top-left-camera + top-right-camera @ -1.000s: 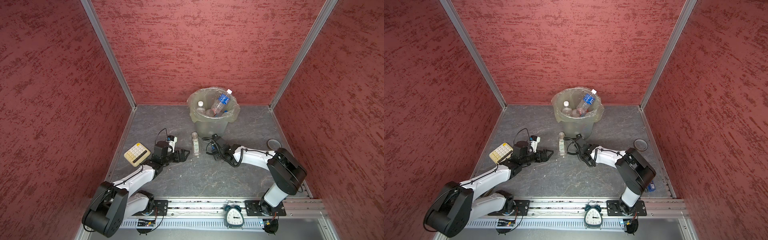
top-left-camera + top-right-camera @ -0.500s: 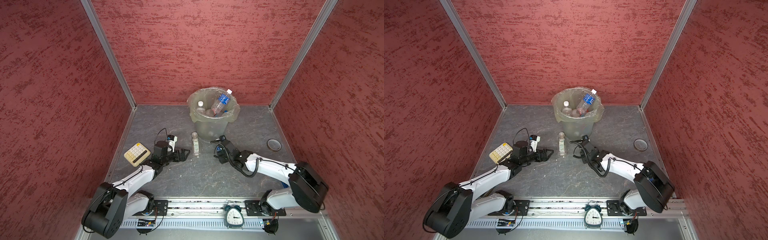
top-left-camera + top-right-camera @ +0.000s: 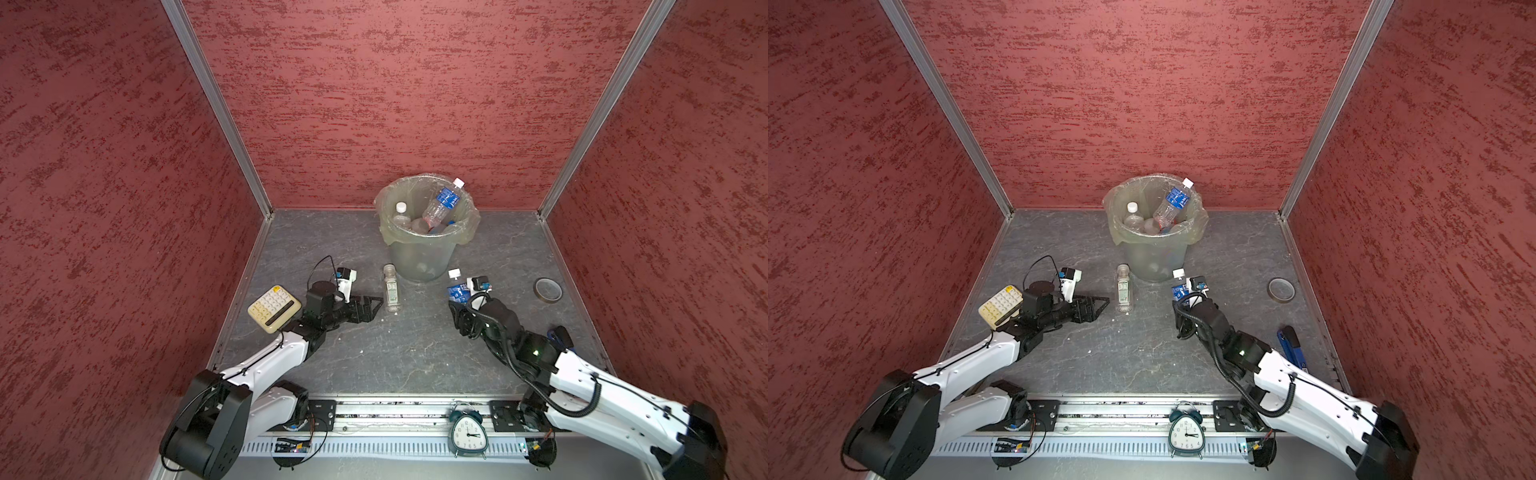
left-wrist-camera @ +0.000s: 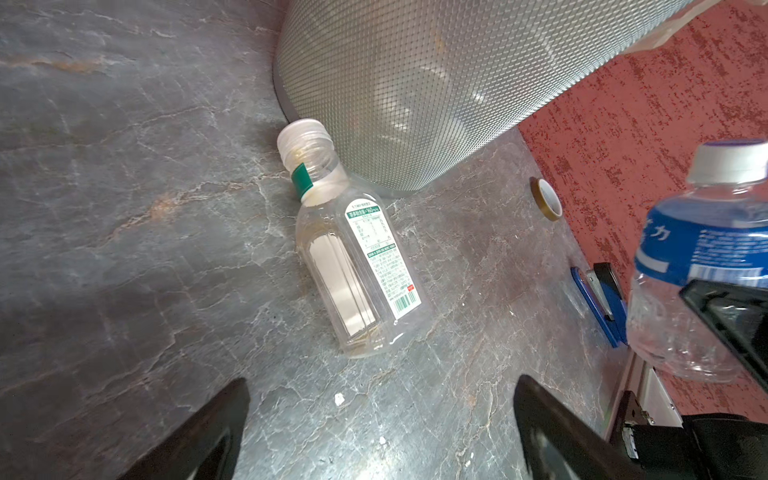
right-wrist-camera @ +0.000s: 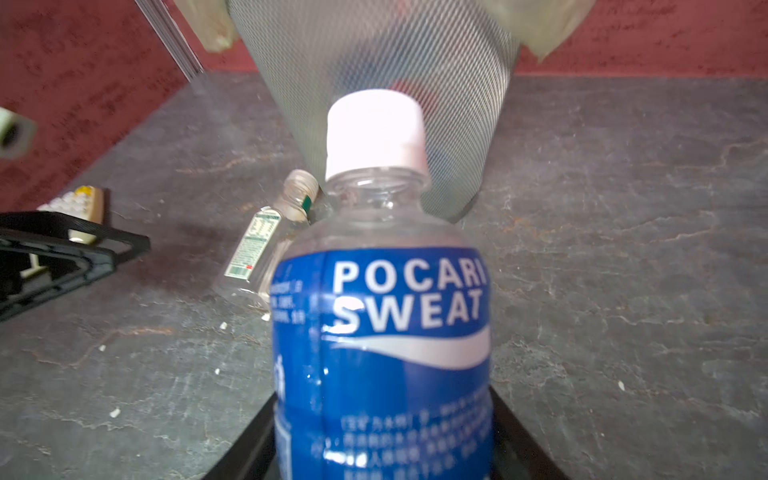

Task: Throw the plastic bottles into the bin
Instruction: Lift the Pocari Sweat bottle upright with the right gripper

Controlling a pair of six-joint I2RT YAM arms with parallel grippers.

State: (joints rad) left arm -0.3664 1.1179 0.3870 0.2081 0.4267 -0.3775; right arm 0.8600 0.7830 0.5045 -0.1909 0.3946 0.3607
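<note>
Next, my right gripper lets go of the blue-labelled bottle in the bin (image 3: 420, 216), where it will sit between the short white-capped bottle and the leaning bottle.
The bin (image 3: 419, 253) (image 3: 1154, 259) stands at the back of the floor with several plastic bottles inside; one blue-labelled bottle (image 3: 442, 203) leans on its rim. A clear bottle (image 3: 390, 291) (image 3: 1124, 291) (image 4: 357, 270) (image 5: 253, 253) lies on the floor beside the bin's base. My left gripper (image 3: 372, 309) (image 3: 1100, 307) (image 4: 380, 382) stands open and empty, just short of that bottle's bottom end. My right gripper (image 3: 459, 303) (image 3: 1181, 303) (image 5: 382, 415) is shut on a white-capped, blue-labelled bottle (image 3: 456, 286) (image 3: 1179, 286) (image 5: 382, 332) (image 4: 698, 270), held cap-up near the bin's front right.
A cream calculator (image 3: 274, 307) lies left of my left wrist. A tape roll (image 3: 547, 289) lies by the right wall, with a blue stapler (image 3: 1292, 347) nearer the front. An alarm clock (image 3: 468, 432) stands on the front rail. Red walls close in three sides.
My right arm has swung its elbow out to the right, and its gripper has shifted right with the blue-labelled bottle. The left arm and the clear bottle on the floor have not moved.
</note>
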